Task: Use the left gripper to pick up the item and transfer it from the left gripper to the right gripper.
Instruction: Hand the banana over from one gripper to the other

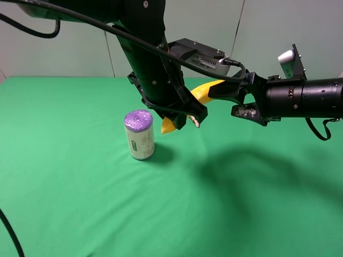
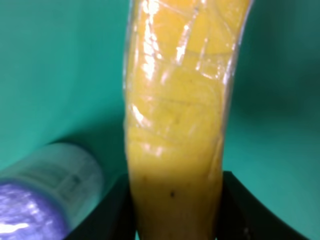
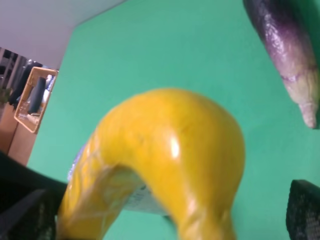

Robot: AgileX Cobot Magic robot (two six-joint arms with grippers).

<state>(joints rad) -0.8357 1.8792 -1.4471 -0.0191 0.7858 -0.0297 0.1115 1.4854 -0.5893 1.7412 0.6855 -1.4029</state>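
I need to release the yellow banana from my left gripper between the fingertips of my right gripper (image 1: 217, 106), above the green table.
The yellow banana (image 1: 205, 90) hangs tilted in the air above the green table. My left gripper (image 1: 185, 110) is shut on it near its lower end; in the left wrist view the black jaws press both sides of the banana (image 2: 175, 125). My right gripper (image 1: 223, 101) comes in from the right, and its open jaws stand above and below the banana's upper end. In the right wrist view the banana (image 3: 170, 150) is in the space between the two fingers, both of which show at the edges (image 3: 305, 210), with a gap on the right side.
A purple-topped upright roll (image 1: 139, 135) stands on the green cloth (image 1: 80, 203) just left of the left arm; it also shows in the left wrist view (image 2: 40, 200). A dark purple eggplant (image 3: 282, 47) lies on the cloth beyond the banana.
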